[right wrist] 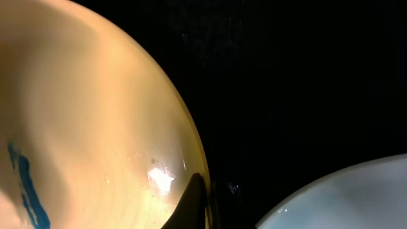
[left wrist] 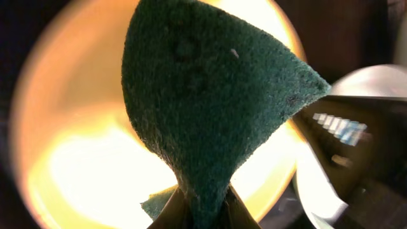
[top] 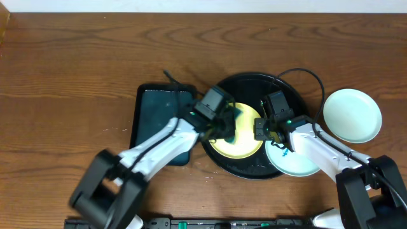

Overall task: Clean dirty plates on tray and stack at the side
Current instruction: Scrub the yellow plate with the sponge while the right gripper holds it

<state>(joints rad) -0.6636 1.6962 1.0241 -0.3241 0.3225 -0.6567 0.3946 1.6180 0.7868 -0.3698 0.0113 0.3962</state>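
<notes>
My left gripper will let go of the dark green scrub pad in the near half of the dark-teal rectangular tray [top: 160,145].
The pale yellow plate [top: 245,141] lies in the black tray [top: 254,170]. My left gripper [top: 224,127] is shut on a dark green scrub pad [left wrist: 210,102] that hangs over the yellow plate [left wrist: 76,165]. My right gripper [top: 262,130] is shut on the yellow plate's right rim [right wrist: 191,159]; a blue scribble [right wrist: 28,191] shows on that plate. One mint-white plate [top: 294,162] lies at the tray's right edge and shows in the right wrist view [right wrist: 356,197]. The other mint-white plate [top: 353,116] sits on the bare wood to the right.
A dark-teal rectangular tray [top: 159,117] lies just left of the black tray, under my left arm. A black cable [top: 305,73] loops over the black tray's far right rim.
</notes>
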